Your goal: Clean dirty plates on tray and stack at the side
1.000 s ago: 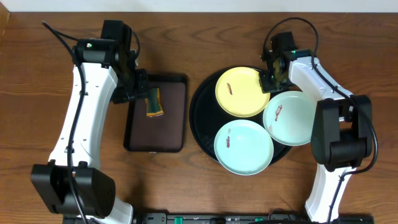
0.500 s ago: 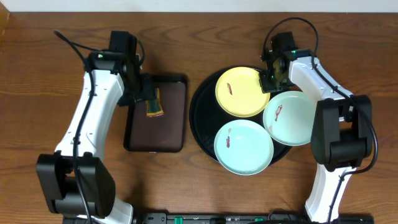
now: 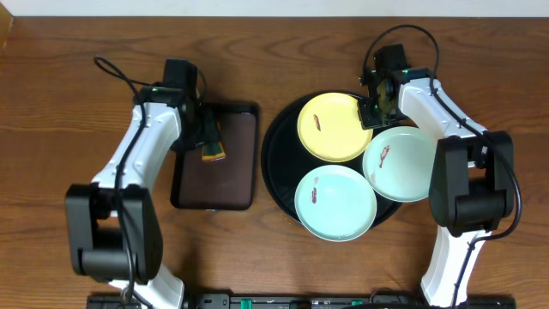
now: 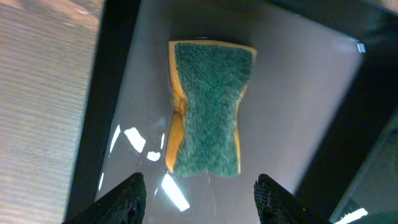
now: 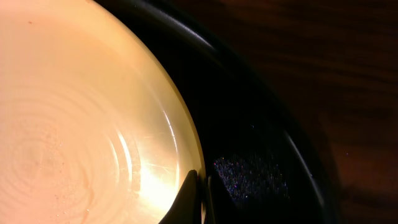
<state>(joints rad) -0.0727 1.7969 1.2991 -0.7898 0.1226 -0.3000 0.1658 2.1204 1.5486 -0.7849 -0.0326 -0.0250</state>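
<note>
Left gripper's open fingers are still above the sponge; they should come down next, pinching its middle (image 4: 209, 109) before wiping.
A pale yellow plate (image 3: 334, 126) with a reddish smear lies at the top of the round black tray (image 3: 280, 159). Two mint-white plates, one at the right (image 3: 400, 163) and one at the front (image 3: 335, 203), each carry a smear. My right gripper (image 3: 371, 110) is shut on the yellow plate's right rim; in the right wrist view the fingers pinch the rim (image 5: 186, 124) over the tray (image 5: 249, 124). My left gripper (image 3: 204, 129) is open just above a green and yellow sponge (image 3: 211, 148), which also shows in the left wrist view (image 4: 208, 106).
The sponge lies on a smaller rectangular dark-brown tray (image 3: 219, 184) left of the black tray. Bare wood tabletop (image 3: 51, 129) surrounds both trays.
My left arm has lowered its open gripper toward the sponge. The right gripper and the plates have not moved.
</note>
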